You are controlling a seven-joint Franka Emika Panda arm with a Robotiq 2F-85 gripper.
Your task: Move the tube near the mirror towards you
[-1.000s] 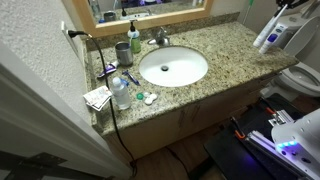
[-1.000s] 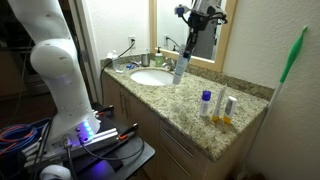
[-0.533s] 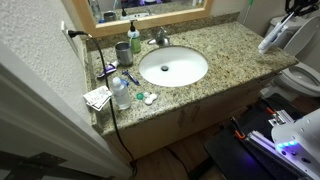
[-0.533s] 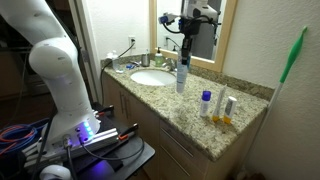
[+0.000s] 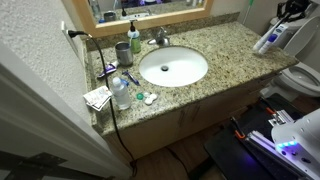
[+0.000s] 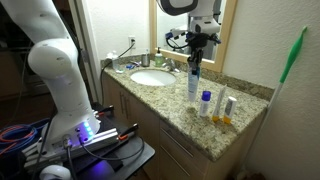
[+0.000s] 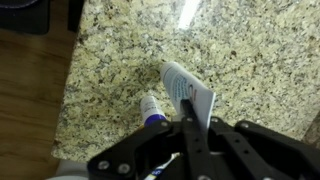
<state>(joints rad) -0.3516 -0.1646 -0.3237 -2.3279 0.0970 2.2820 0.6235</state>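
My gripper is going to release the white tube on the granite counter [image 5: 258, 46] [image 7: 171, 74] next to the small bottle with a blue cap.
My gripper [image 6: 197, 45] is shut on the flat crimped end of a slim white tube with blue print [image 6: 192, 80]. It holds the tube nearly upright, cap end down at the granite counter [image 6: 170, 110], in front of the wood-framed mirror [image 6: 229, 45]. I cannot tell whether the cap touches the counter. In an exterior view the tube [image 5: 268, 38] hangs tilted under the gripper [image 5: 290, 10] at the counter's far right. The mirror's lower frame [image 5: 150, 18] runs along the top. In the wrist view the tube [image 7: 185, 88] sits between the fingers of the gripper [image 7: 195, 118].
A small bottle with a blue cap [image 6: 206, 102] [image 7: 150, 108] and white tubes [image 6: 226, 106] stand just beside the held tube. The sink [image 5: 173, 67], faucet [image 5: 160, 38], green pump bottle [image 5: 134, 36], grey cup [image 5: 122, 52] and clear bottle [image 5: 120, 92] lie further along the counter. A green-handled tool [image 6: 292, 55] leans on the wall.
The gripper has carried the tube along the counter, away from the sink and towards the small bottles. The tube now hangs more upright.
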